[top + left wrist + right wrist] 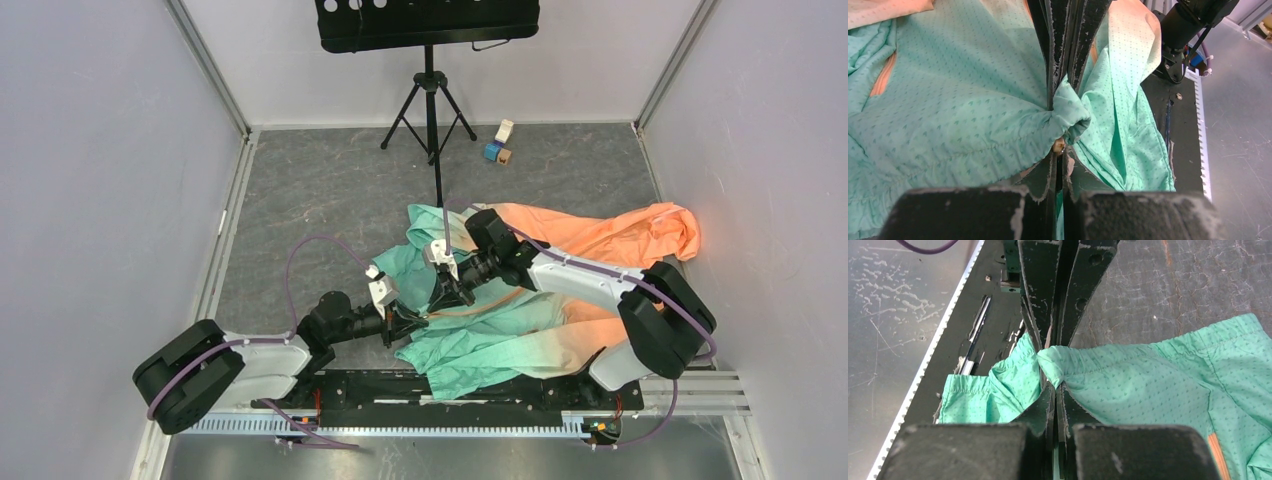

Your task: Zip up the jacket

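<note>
The robot's left gripper pinches the brass piece under the jacket hem's bunched corner, so it should open and take that corner (1071,115) before the right gripper opens.
The jacket (520,325) lies crumpled on the floor, mint green near the arms and peach-orange (610,238) toward the back right. My left gripper (412,318) is shut on a bunched fold of the green hem (1068,107); a small brass piece (1060,146) shows at the pinch. My right gripper (450,295) is shut on the green elastic hem (1083,360) close beside the left one. An orange zipper line shows in the left wrist view (882,81) and in the right wrist view (1217,455). The hood is hidden among the folds.
A black music stand on a tripod (430,110) stands at the back, its foot close to the jacket. Small blocks (500,145) lie at the back right. The black base plate (500,388) and toothed rail run along the near edge. Grey walls close both sides.
</note>
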Controlling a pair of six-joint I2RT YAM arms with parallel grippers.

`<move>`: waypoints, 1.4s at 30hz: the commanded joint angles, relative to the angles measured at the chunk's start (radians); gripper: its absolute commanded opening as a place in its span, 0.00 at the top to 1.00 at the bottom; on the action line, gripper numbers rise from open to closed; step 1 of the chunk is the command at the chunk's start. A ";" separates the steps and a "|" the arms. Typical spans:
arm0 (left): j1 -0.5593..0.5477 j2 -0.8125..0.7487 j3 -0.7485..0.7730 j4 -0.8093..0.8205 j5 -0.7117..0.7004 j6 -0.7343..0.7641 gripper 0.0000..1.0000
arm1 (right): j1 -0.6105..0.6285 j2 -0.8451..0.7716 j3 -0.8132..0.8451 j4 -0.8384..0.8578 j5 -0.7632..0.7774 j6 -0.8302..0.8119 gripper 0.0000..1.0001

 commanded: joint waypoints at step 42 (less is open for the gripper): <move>-0.004 -0.569 -0.010 -0.408 -0.395 -0.679 0.34 | -0.018 0.010 -0.095 0.410 0.049 0.393 1.00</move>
